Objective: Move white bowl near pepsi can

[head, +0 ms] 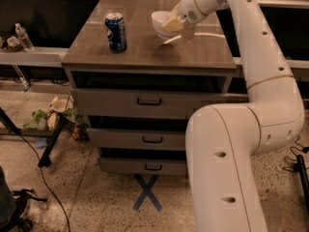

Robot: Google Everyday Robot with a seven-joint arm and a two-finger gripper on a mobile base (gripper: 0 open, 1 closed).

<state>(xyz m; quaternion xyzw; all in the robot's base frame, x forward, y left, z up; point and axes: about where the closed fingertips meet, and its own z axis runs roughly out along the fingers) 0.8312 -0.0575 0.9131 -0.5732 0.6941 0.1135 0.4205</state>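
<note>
The robot's gripper should release the white bowl on the wooden cabinet top [140, 39], right up against the inner side of the pepsi can. The bowl is now held tilted above the top.
The white bowl [161, 23] is held above the wooden cabinet top, tilted, near the middle of the top. My gripper [172, 21] is shut on the bowl's right rim, and its fingers [170, 23] show against the bowl. The pepsi can [116, 32], blue with a silver top, stands upright on the left part of the cabinet top, about a can's height to the left of the bowl.
The cabinet [149, 57] has three drawers below its top. A water bottle [24, 36] stands on a low shelf at the left. Litter [50, 117] and a dark stand leg [48, 144] lie on the floor at the left. A blue X [147, 193] marks the floor.
</note>
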